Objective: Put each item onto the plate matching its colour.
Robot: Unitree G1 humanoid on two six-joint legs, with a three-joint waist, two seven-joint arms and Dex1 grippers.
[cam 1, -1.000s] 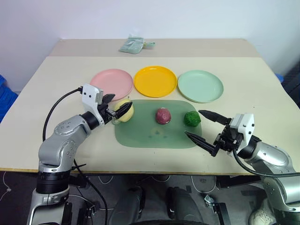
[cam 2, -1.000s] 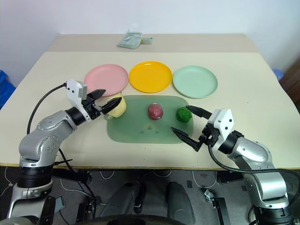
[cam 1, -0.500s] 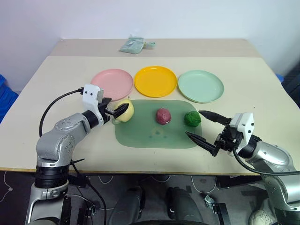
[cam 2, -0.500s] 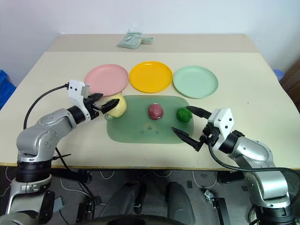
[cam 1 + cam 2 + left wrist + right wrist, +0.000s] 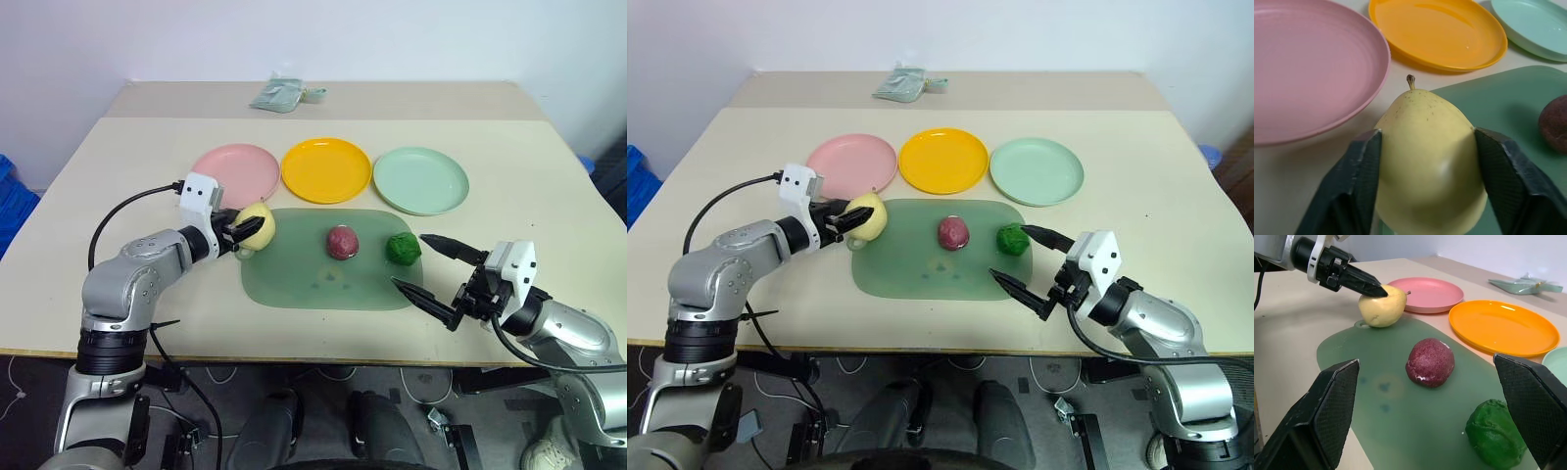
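Next, I let go of the pale yellow fruit with my left gripper near the middle of the yellow plate [image 5: 317, 169] [image 5: 1426, 27], a little toward the pink plate. The fruit still rests on the green mat's edge.
A pale yellow fruit [image 5: 257, 225] rests at the left edge of the green mat [image 5: 328, 282]. My left gripper [image 5: 247, 228] is shut on it, and the left wrist view shows a finger [image 5: 1356, 186] pressed against each side of the fruit [image 5: 1427, 156]. The dark red-purple ball [image 5: 341, 242] lies mid-mat and the bumpy green ball [image 5: 402, 249] lies on the mat's right part. Beyond the mat stand the pink plate [image 5: 233, 168], the yellow plate [image 5: 326, 169] and the mint green plate [image 5: 420, 180], all bare. My right gripper [image 5: 409, 260] hovers open at the mat's right end, near the green ball.
A crumpled pale green bag [image 5: 284, 94] lies at the table's far edge. Bare tabletop [image 5: 529, 186] stretches to the right of the plates and along the left side. The table's front edge runs just below the mat.
My left gripper's fingers have closed from wide open onto the yellow fruit, and its wrist has tipped down slightly. The right arm has stayed still.
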